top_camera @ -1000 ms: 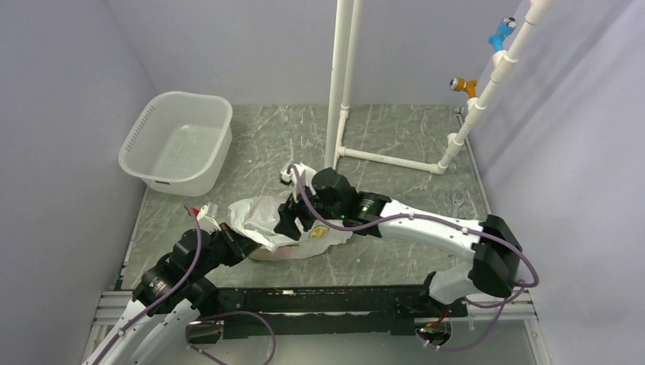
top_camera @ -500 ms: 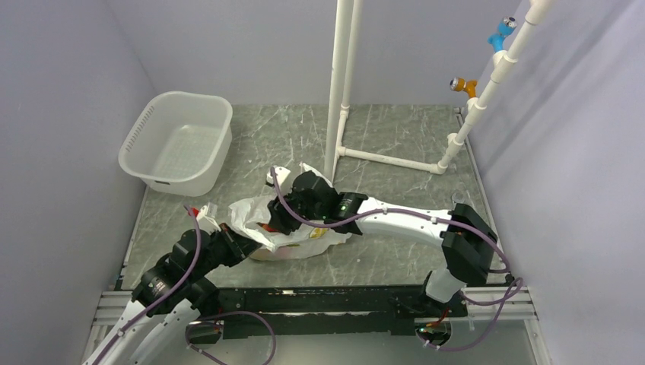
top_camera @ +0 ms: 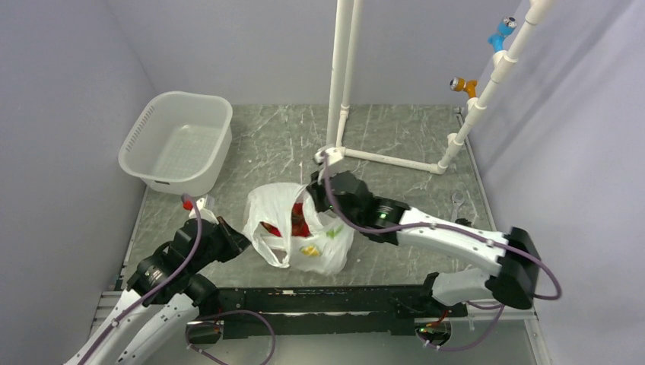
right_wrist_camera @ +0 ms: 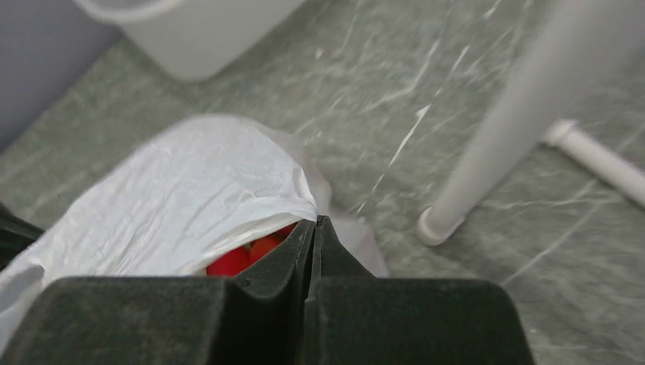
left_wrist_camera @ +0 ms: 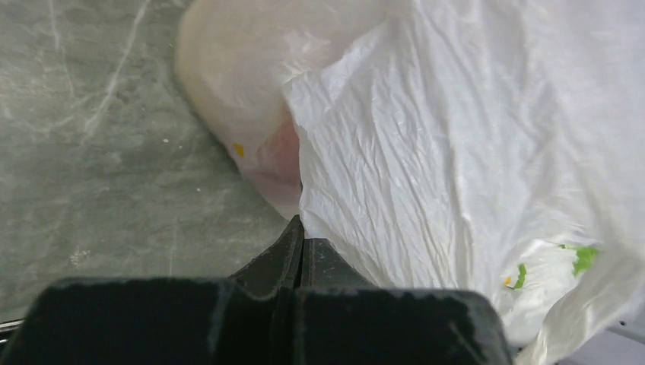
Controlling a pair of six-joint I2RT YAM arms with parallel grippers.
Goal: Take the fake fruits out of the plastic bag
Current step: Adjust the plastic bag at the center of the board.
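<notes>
A piece of the plastic bag hangs across its opening over the red fake fruits, so my left gripper should retake the bag's side (top_camera: 256, 209) farther from my base.
The plastic bag (top_camera: 328, 251) stands puffed up at the table's near middle, its mouth stretched open between my two grippers. My left gripper (top_camera: 240, 241) is shut on the bag's left edge; the left wrist view shows crinkled white bag (left_wrist_camera: 426, 152) running into the closed gripper (left_wrist_camera: 302, 230). My right gripper (top_camera: 312, 199) is shut on the far rim, and in the right wrist view the bag (right_wrist_camera: 190, 190) meets the closed gripper (right_wrist_camera: 314, 226). Red fake fruits (top_camera: 293, 225) show inside the mouth, red fake fruits (right_wrist_camera: 242, 257) again just under the rim. No banana shows.
A white perforated tub (top_camera: 176, 141) sits at the back left, and the tub's wall (right_wrist_camera: 190, 34) shows from the right wrist. A white pipe frame (top_camera: 342, 84) rises behind the bag, its foot pipe (right_wrist_camera: 437, 224) close to my right gripper. Grey walls enclose the table.
My right gripper has shut on the bag's far rim and drawn it up and back. The bag, lying flat before, now stands open and shows red fruit. The left arm shifted slightly left.
</notes>
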